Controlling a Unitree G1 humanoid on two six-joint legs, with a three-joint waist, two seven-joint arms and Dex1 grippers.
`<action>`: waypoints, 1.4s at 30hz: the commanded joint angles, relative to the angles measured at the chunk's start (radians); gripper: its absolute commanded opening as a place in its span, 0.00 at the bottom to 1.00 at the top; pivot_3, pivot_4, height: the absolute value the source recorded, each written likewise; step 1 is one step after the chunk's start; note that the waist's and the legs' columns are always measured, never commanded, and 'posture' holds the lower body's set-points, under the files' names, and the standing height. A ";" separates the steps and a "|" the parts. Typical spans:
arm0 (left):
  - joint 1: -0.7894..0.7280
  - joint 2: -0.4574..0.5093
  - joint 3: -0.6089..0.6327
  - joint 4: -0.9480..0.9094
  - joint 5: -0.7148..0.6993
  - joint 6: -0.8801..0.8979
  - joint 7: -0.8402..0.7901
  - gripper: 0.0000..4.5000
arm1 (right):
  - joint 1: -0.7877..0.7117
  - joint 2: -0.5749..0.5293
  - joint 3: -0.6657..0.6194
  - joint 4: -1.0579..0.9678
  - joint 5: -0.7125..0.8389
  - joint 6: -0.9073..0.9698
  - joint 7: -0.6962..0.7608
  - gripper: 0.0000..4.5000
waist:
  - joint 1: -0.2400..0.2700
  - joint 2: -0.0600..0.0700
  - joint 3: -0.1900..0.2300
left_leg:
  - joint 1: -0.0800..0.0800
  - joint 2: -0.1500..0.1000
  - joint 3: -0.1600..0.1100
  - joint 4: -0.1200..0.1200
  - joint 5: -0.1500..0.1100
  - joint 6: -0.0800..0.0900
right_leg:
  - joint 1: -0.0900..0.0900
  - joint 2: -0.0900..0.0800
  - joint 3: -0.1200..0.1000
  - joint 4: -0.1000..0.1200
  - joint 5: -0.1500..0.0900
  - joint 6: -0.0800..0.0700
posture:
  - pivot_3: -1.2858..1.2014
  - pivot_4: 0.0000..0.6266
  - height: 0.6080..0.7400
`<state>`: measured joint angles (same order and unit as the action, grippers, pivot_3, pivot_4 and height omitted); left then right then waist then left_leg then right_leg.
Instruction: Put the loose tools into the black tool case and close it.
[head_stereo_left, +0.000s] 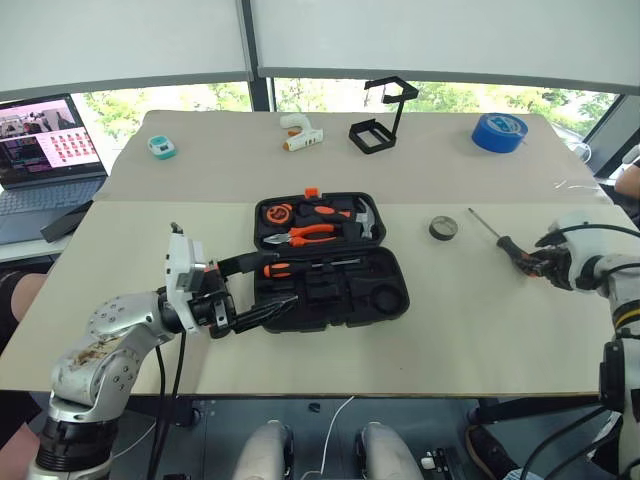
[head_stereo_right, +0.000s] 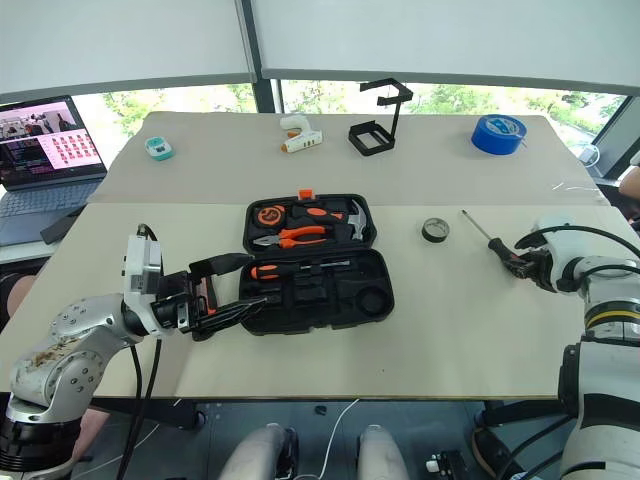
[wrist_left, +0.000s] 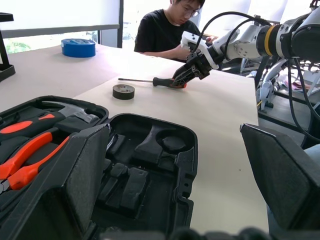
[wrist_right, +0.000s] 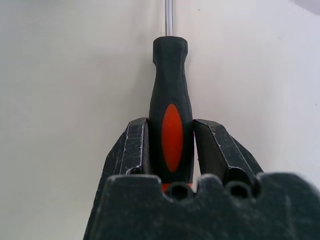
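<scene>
The loose screwdriver will go down from my right gripper into the black tool case (head_stereo_left: 337, 268), next to the other screwdriver.
The black tool case (head_stereo_left: 395, 300) lies open in the middle of the table, with orange-handled pliers, a hammer and a screwdriver in its slots. My left gripper (head_stereo_left: 262, 290) is open at the case's left side, its fingers spread wide and pointing across the base. At the right, a loose screwdriver (head_stereo_left: 505, 243) with a black-and-orange handle (wrist_right: 171, 100) lies on the table. My right gripper (head_stereo_left: 540, 263) is shut on that handle, with a finger (wrist_right: 135, 145) pressed to each side. A small dark tape roll (head_stereo_left: 444, 228) lies between the case and the screwdriver.
Along the far half of the table are a big blue tape roll (head_stereo_left: 499, 131), a black wire stand (head_stereo_left: 383, 120), a white glue gun (head_stereo_left: 300, 135) and a small teal device (head_stereo_left: 161, 147). A laptop (head_stereo_left: 45, 150) sits at the far left. A person (wrist_left: 170, 30) sits beyond the right end.
</scene>
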<state>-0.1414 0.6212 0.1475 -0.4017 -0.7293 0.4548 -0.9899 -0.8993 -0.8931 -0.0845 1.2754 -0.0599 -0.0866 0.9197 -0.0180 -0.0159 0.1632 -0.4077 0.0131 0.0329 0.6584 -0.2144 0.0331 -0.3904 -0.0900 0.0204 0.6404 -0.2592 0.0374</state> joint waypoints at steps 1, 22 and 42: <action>0.022 0.000 0.027 -0.008 0.007 -0.042 -0.003 1.00 | 0.004 -0.043 -0.086 -0.222 0.152 -0.119 0.234 0.23 | -0.003 0.001 0.001 | 0.000 0.000 0.000 0.000 0.000 0.000 | 0.000 0.000 0.000 0.000 0.000 0.000 | 0.52 0.24 1.00; 0.244 0.036 0.099 0.002 0.085 -0.144 -0.008 1.00 | 0.045 0.277 0.373 -0.853 0.036 -0.015 0.394 0.23 | 0.015 -0.001 0.003 | -0.008 0.001 -0.001 0.001 -0.001 -0.001 | -0.012 -0.005 -0.003 0.003 0.001 -0.001 | 0.52 0.24 1.00; 0.267 0.020 0.108 -0.049 0.097 -0.145 0.058 1.00 | -0.050 0.341 0.398 -0.628 -0.045 -0.214 0.355 0.57 | 0.000 -0.001 0.003 | -0.008 0.002 -0.001 0.001 -0.001 -0.001 | -0.013 -0.003 -0.003 0.006 0.001 -0.002 | 0.52 0.24 1.00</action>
<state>0.1249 0.6415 0.2383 -0.4144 -0.6280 0.3298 -0.9377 -0.9292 -0.5476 0.3382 0.6523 -0.1228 -0.2421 1.2761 -0.0179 -0.0174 0.1657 -0.4153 0.0155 0.0323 0.6589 -0.2153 0.0319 -0.4039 -0.0925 0.0176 0.6463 -0.2582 0.0359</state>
